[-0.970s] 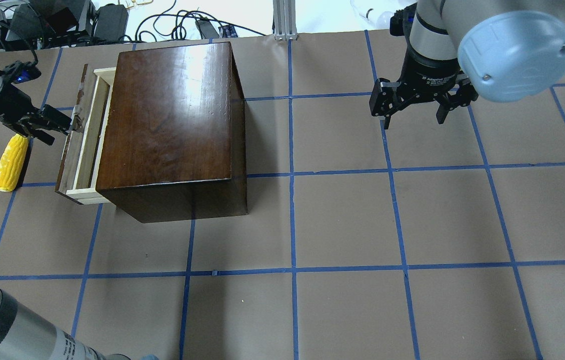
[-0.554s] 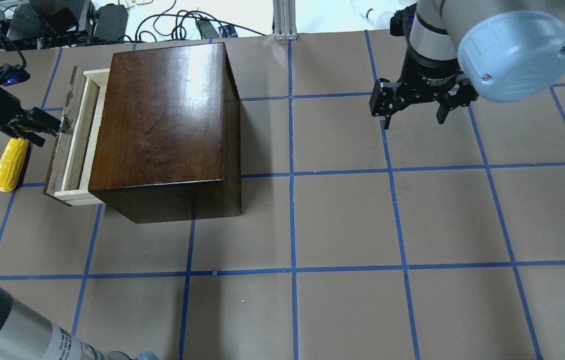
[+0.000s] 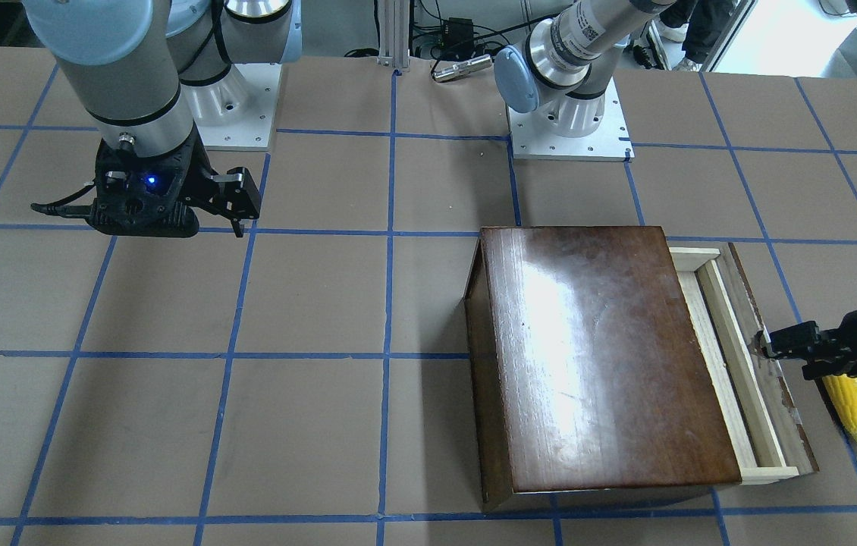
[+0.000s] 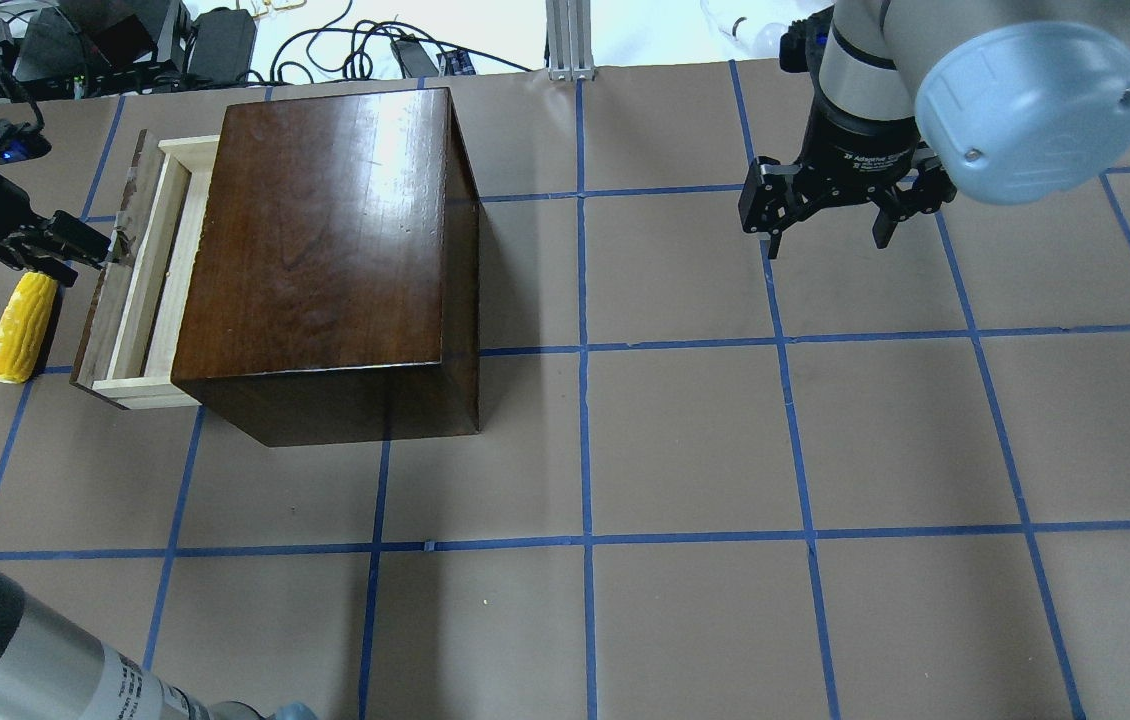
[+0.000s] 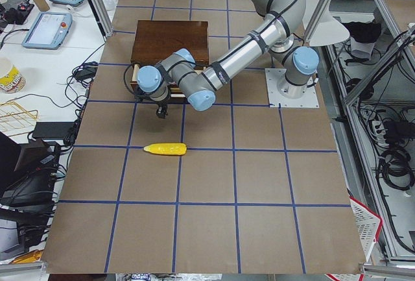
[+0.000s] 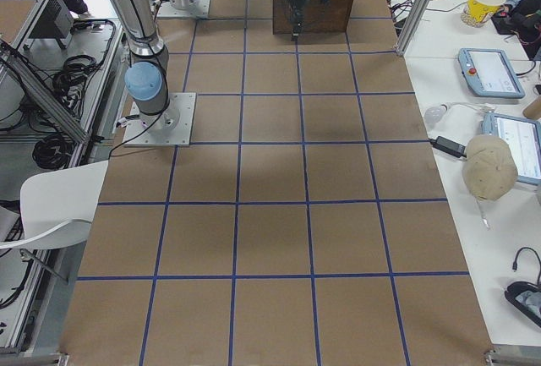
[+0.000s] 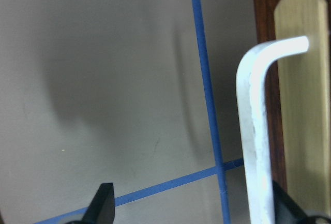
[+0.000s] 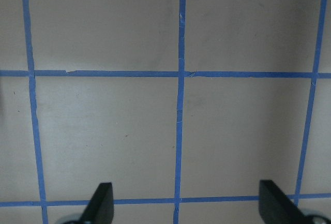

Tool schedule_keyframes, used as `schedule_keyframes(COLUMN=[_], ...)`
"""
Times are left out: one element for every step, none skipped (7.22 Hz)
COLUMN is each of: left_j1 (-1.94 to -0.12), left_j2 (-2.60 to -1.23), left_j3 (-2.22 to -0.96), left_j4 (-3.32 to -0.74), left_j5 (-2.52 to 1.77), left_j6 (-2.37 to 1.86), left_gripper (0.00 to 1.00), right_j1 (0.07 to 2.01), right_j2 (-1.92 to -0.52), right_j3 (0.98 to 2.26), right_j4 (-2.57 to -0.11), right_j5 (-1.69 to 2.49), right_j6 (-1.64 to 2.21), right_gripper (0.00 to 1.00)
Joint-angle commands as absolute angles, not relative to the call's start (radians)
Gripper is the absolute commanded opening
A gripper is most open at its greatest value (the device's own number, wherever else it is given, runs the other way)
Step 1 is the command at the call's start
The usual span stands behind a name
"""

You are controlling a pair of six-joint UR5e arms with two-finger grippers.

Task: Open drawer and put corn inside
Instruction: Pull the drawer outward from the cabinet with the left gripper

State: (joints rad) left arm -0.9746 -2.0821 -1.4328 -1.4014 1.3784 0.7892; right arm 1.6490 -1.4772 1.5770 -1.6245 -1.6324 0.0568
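Note:
I should next lower my left gripper to the yellow corn beside the drawer and close it around the corn's thick part [image 3: 845,385], away from its tip.
The dark-brown box [image 4: 325,230] stands at the table's left, also shown in the front view [image 3: 603,356]. Its pale wood drawer [image 4: 140,280] is pulled partly out to the left and looks bare inside. My left gripper [image 4: 90,248] is at the drawer's front panel. In the left wrist view it [image 7: 194,203] is open, with the bent metal handle [image 7: 253,131] between its fingers, close to one of them. The yellow corn [image 4: 20,325] lies on the table just left of the drawer front, below the left gripper. My right gripper [image 4: 827,243] is open and empty, hovering far right.
The table is brown paper with a blue tape grid [image 4: 585,350]. Cables and equipment [image 4: 125,40] lie beyond the far edge. The right wrist view shows only table under the right gripper [image 8: 183,208].
My left gripper has moved left with the handle. The drawer has come out further and the whole box has slid left with it. The corn and the right arm have not moved.

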Motion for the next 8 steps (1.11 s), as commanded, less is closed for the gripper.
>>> schedule_keyframes(left_j1=[-0.973, -0.973, -0.973, -0.973, -0.973, -0.973, -0.973, -0.973], left_j2=[-2.083, -2.082, -2.083, -2.083, -2.082, -2.082, -2.077, -2.071], left_j3=[-1.424, -1.422, -1.416, -1.413, -1.411, -1.411, -1.411, -1.41], left_j4=[-1.399, -1.399, -1.399, -1.399, -1.399, -1.399, -1.401, -1.404], left_j5=[1.388, 1.39, 1.391, 1.39, 1.393, 1.419, 1.42, 1.422], left_j6=[0.805, 0.817, 0.818, 0.818, 0.818, 0.825, 0.825, 0.824], left_gripper=[1.0, 1.0, 1.0, 1.0, 1.0, 1.0, 1.0, 1.0], right_j1=[1.649, 1.649, 1.649, 1.649, 1.649, 1.649, 1.649, 1.649], right_j2=[-1.477, -1.477, -1.477, -1.477, -1.477, -1.477, -1.477, -1.477], right_j3=[1.577, 1.577, 1.577, 1.577, 1.577, 1.577, 1.577, 1.577], right_j4=[-1.624, -1.624, -1.624, -1.624, -1.624, -1.624, -1.626, -1.625], right_j5=[-1.632, -1.632, -1.632, -1.632, -1.632, -1.632, -1.632, -1.632], right_j6=[0.057, 0.057, 0.057, 0.057, 0.057, 0.057, 0.057, 0.057], right_gripper=[1.0, 1.0, 1.0, 1.0, 1.0, 1.0, 1.0, 1.0])
